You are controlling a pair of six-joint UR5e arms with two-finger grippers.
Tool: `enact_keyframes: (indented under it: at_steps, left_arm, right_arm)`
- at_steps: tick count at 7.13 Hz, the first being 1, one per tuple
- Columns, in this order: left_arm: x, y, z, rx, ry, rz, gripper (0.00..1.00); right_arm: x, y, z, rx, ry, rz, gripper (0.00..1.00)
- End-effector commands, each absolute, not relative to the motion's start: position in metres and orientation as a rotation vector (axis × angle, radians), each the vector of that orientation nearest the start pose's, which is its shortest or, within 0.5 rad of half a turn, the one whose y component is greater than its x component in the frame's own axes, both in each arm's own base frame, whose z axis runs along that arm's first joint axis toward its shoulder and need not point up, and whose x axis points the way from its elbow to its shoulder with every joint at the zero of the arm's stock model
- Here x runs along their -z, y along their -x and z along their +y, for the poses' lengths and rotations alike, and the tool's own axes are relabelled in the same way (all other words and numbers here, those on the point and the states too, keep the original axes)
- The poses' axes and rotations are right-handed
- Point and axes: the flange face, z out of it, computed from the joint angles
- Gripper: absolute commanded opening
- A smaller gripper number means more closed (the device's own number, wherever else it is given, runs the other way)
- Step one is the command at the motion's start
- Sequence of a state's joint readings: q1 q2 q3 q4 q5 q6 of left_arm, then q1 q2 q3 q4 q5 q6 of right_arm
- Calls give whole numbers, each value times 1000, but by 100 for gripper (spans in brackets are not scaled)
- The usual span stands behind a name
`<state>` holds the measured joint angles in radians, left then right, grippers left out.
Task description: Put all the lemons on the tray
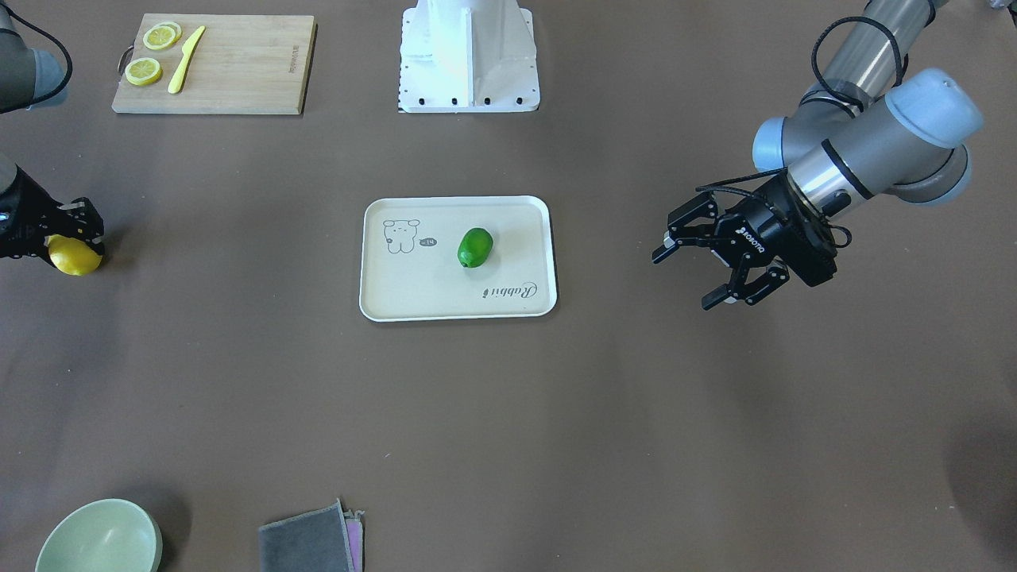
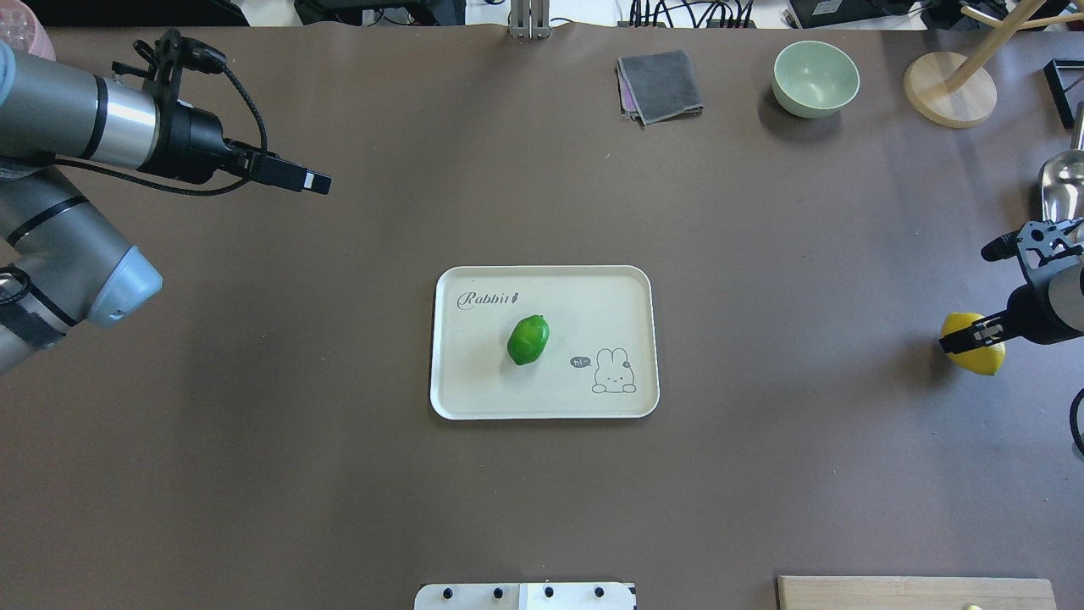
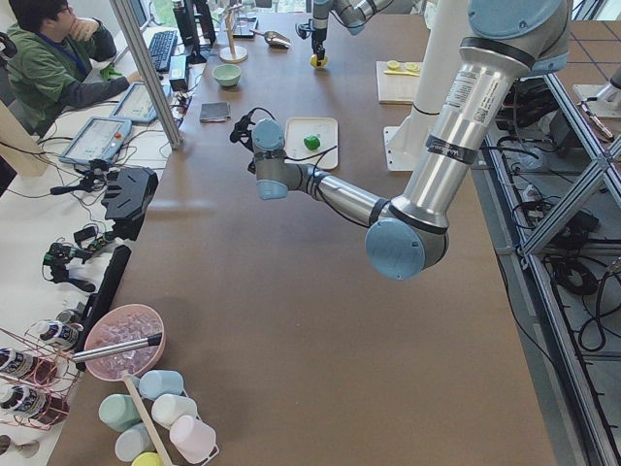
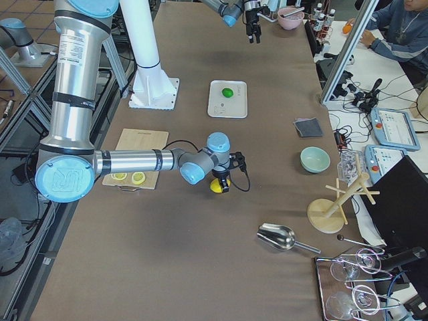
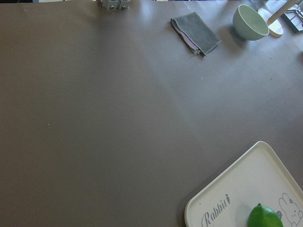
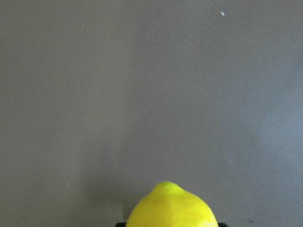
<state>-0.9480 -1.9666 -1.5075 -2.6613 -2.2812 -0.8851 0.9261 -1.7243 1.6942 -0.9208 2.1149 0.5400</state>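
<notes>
Next, I release the yellow lemon on the cream tray [image 1: 420, 276] with my right gripper, between the rabbit drawing and the "Rabbit" lettering.
The cream tray [image 1: 457, 311] lies mid-table, also in the overhead view [image 2: 542, 413]. The green lemon [image 1: 475, 247] lies on it near the middle, as the overhead view [image 2: 528, 339] and left wrist view [image 5: 264, 218] show. The yellow lemon [image 1: 75, 259] sits far off to the robot's right, low at the table [image 2: 981, 357]. My right gripper [image 1: 75, 241] is shut on it from above [image 2: 974, 337]; the lemon fills the bottom of the right wrist view [image 6: 170, 208]. My left gripper [image 1: 685, 278] is open and empty, raised well to the tray's side [image 2: 318, 180].
A wooden cutting board [image 1: 238, 63] with lemon slices [image 1: 161, 36] and a yellow knife [image 1: 186, 59] lies near the robot's base [image 1: 469, 56]. A green bowl [image 2: 815, 78], grey cloth [image 2: 660, 85], wooden stand [image 2: 948, 89] and metal scoop [image 2: 1063, 186] stand at the far right.
</notes>
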Motion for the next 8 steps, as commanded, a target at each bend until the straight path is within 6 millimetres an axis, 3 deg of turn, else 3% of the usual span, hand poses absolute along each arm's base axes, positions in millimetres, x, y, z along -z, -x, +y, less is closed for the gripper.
enact_keyframes:
  at_steps: [1,3,4,5,6,7,8]
  left_arm:
    - [-340,-309,-546,-288,-588,1344,98]
    - [-341,-310,-546,-287,-585,1342,98]
    - [-342,-309,-546,-285,-585,1340,98]
    - [-342,-311,-545,-288,-583,1341,98]
    - [-344,-312,-545,-288,-580,1340,98]
    - [-343,-313,-545,-290,-580,1342,98]
    - [-343,-314,-544,-290,-578,1341,98]
  right_arm:
    - [-552,236,-447,177,-218,-829,0]
    - [-438,336,-490,21,-153,-864,0]
    - [-378,391,-492,-59,-141,-867,0]
    - [-315,444,-482,-135,-118,-889,0]
    - [-264,503,-457,-227,-113,-874,0]
    - [-229,537,-433,-309,-134,-892,0]
    - [-228,543,-424,-306,-154,-892,99]
